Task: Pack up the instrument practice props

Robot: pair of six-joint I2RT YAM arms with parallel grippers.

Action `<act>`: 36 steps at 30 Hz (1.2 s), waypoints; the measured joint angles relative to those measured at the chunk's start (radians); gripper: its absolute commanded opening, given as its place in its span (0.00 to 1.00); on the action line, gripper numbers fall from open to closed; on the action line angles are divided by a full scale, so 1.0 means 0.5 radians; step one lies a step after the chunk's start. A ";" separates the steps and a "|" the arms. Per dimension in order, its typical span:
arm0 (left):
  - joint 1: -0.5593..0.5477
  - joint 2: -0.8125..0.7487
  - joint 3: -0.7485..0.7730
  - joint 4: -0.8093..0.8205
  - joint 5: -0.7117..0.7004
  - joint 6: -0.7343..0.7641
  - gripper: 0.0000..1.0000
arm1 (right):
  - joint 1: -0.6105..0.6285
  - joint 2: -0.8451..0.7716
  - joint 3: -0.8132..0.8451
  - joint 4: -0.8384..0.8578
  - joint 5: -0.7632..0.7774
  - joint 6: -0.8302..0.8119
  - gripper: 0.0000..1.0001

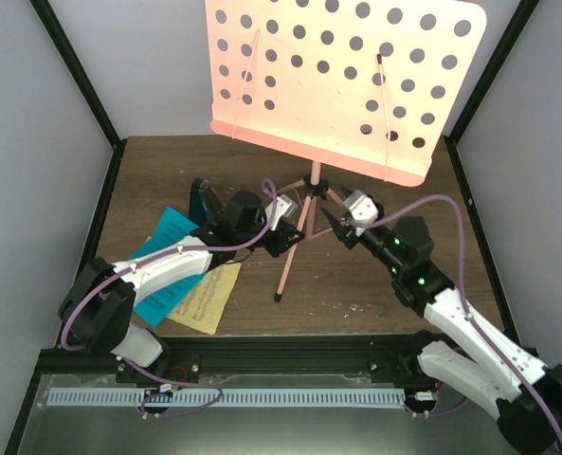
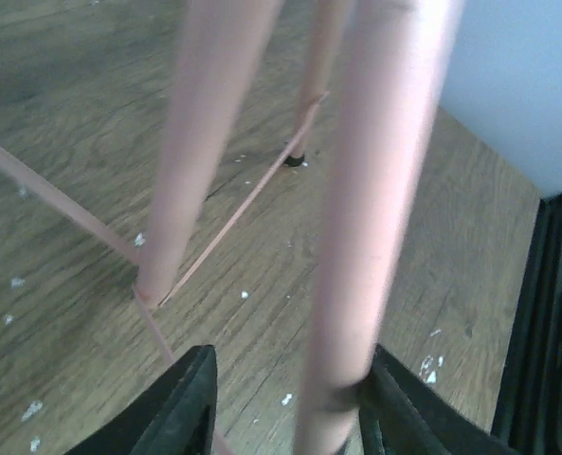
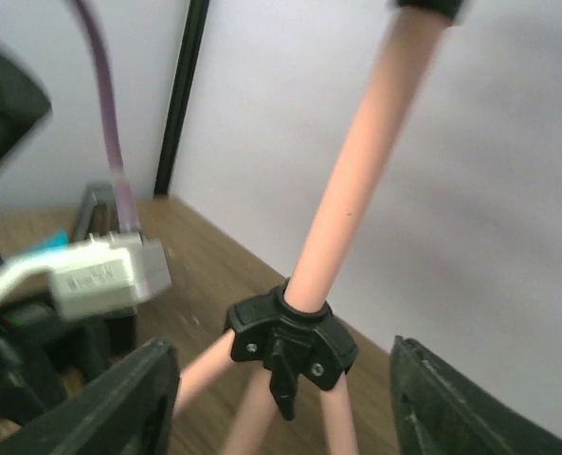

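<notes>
My right gripper is facing the black middle joint of the pink tripod and is crowded by my left gripper, so it should back away, swing around and take the pink pole (image 1: 316, 172) below the desk.
The pink music stand rises at the middle of the table, its hole-punched desk (image 1: 347, 85) high at the back. My left gripper (image 1: 288, 239) (image 2: 292, 368) is open around one pink tripod leg (image 2: 375, 190); the leg rests against the right finger and stands clear of the left one. My right gripper (image 1: 337, 226) (image 3: 282, 351) is wide open on either side of the black tripod hub (image 3: 290, 332), touching nothing. A cyan page (image 1: 172, 261) and a pale-yellow page (image 1: 209, 299) lie flat under the left arm. The small black metronome (image 1: 202, 201) stands behind them.
Grey walls with black frame posts (image 1: 77, 71) close in the table on the left, right and back. A black rail (image 1: 290, 351) runs along the near edge. The left wrist's white camera block (image 3: 100, 275) sits close to the right gripper's left finger.
</notes>
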 measured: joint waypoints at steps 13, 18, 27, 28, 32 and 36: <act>0.026 -0.291 -0.076 -0.023 -0.095 -0.078 0.72 | -0.062 -0.033 -0.439 0.429 0.127 2.168 0.73; 0.026 -0.329 -0.091 -0.021 -0.094 -0.095 0.73 | -0.065 0.095 -0.439 0.620 0.140 3.000 0.79; 0.026 -0.328 -0.101 -0.024 -0.093 -0.120 0.73 | -0.065 0.433 -0.192 0.716 0.055 3.516 0.78; 0.026 -0.328 -0.101 -0.024 -0.093 -0.120 0.73 | -0.065 0.446 -0.169 0.726 0.049 3.537 0.77; 0.026 -0.328 -0.101 -0.024 -0.092 -0.120 0.73 | -0.065 0.490 -0.150 0.745 0.034 3.613 0.74; 0.026 -0.328 -0.101 -0.024 -0.091 -0.120 0.73 | -0.065 0.520 -0.150 0.741 0.017 3.677 0.75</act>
